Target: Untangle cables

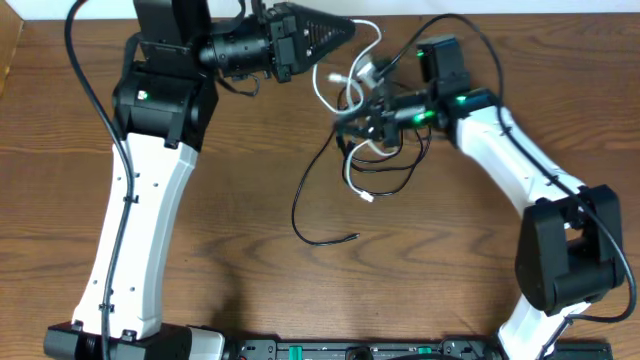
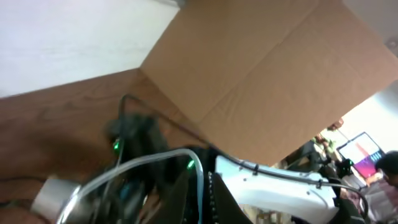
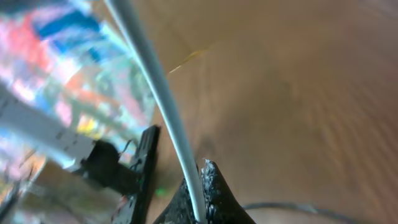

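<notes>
My right gripper is to release the white cable. I will leave it on the bare wood in its own back corner [image 1: 603, 104], clear of the black cable.
A thin white cable [image 1: 328, 88] loops at the back middle of the table, held above a thin black cable [image 1: 312, 190] that trails toward the front. My left gripper [image 1: 345, 32] is shut on the white cable near its far end; the cord runs between its fingers in the left wrist view [image 2: 200, 186]. My right gripper [image 1: 352, 122] is shut on the white cable lower in the tangle; the cord passes between its black fingertips in the right wrist view [image 3: 198, 199]. The white cable's small plug [image 1: 368, 197] lies on the wood.
A brown cardboard sheet [image 2: 261, 74] stands at the right side of the table. The right arm's white link [image 2: 280, 186] crosses the left wrist view. The black cable's free end [image 1: 352, 237] lies toward the front middle. Thicker black robot wires arc over the right arm [image 1: 480, 50].
</notes>
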Robot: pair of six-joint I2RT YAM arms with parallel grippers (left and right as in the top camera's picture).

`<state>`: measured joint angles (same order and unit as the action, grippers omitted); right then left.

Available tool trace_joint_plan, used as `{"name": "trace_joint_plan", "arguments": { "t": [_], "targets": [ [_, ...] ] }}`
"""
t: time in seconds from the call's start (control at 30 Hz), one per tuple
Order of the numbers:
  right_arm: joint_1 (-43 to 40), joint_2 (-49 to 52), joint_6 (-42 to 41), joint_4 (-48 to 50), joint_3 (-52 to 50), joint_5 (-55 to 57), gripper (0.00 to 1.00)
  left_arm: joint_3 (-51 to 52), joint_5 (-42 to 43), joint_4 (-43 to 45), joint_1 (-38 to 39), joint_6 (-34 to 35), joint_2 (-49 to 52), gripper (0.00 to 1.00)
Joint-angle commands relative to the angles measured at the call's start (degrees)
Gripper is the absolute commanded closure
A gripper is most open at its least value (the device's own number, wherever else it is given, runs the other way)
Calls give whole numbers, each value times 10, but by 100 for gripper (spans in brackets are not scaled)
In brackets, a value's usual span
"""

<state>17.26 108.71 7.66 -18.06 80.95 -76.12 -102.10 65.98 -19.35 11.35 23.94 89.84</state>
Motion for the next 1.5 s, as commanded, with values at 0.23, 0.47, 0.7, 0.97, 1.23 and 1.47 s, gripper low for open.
{"name": "trace_joint_plan", "arguments": {
  "t": [0.23, 0.47, 0.7, 0.97, 1.23, 1.47],
  "targets": [
    [-155, -157, -253, 4, 8, 208, 99, -4, -203, -255, -45, -146, -11, 32],
    [-303, -231, -330, 9, 51, 235, 99, -3, -318, -325, -39, -204, -11, 4],
    [-409, -214, -328, -7, 68, 337, 99, 16, -356, -351, -39, -210, -11, 3],
    [-416, -87, -255, 14, 68, 634, 99, 45, -356, -355, -39, -209, -11, 3],
    [-416, 68, -198, 150, 68, 778, 99, 45, -356, -356, -39, -209, -11, 3],
    [-416, 161, -199, 186, 68, 819, 1, 45, -356, -357, -39, -210, -11, 3]
  ]
}}
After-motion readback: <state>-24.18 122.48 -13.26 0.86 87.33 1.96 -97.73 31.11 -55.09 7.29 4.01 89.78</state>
